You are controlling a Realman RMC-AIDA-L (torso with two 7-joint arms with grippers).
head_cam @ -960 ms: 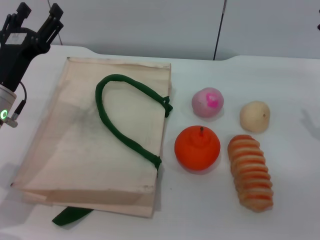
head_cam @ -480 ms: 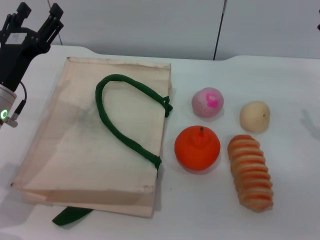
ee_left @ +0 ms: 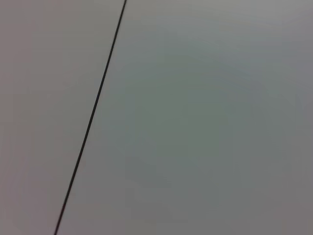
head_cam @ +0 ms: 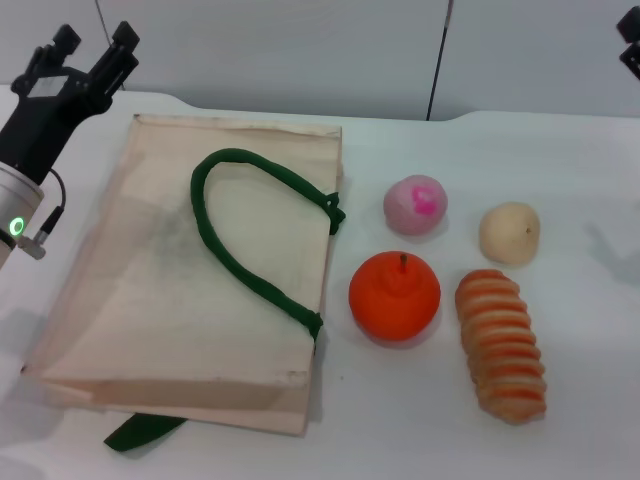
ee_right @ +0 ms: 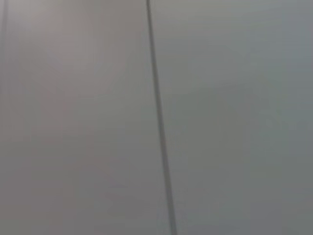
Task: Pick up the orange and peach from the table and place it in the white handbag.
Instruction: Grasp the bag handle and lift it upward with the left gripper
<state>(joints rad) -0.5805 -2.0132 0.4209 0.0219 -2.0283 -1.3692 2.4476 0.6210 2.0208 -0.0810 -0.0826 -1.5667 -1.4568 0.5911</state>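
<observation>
The bend of the green strap handle [head_cam: 197, 192] is the spot my left gripper should close on, because lifting it there raises the top of the beige handbag.
In the head view the orange [head_cam: 394, 296] sits on the white table just right of the beige handbag [head_cam: 150, 300], which lies flat with its green strap handle [head_cam: 240, 245] on top. The peach [head_cam: 415, 205], pale pink with a magenta blotch, lies behind the orange. My left gripper [head_cam: 95, 42] is open and empty, raised above the bag's far left corner. Only a dark tip of my right gripper [head_cam: 631, 45] shows at the far right edge. Both wrist views show only a grey wall with a dark seam.
A pale beige round fruit [head_cam: 509, 233] lies right of the peach. A ridged orange-tan bread loaf [head_cam: 502, 345] lies right of the orange. The grey wall [head_cam: 300, 50] stands behind the table's far edge.
My left gripper has shifted a little to the right, toward the bag's far corner. The tip of my right gripper shows a little more at the far right edge. The fruits and bag have not moved.
</observation>
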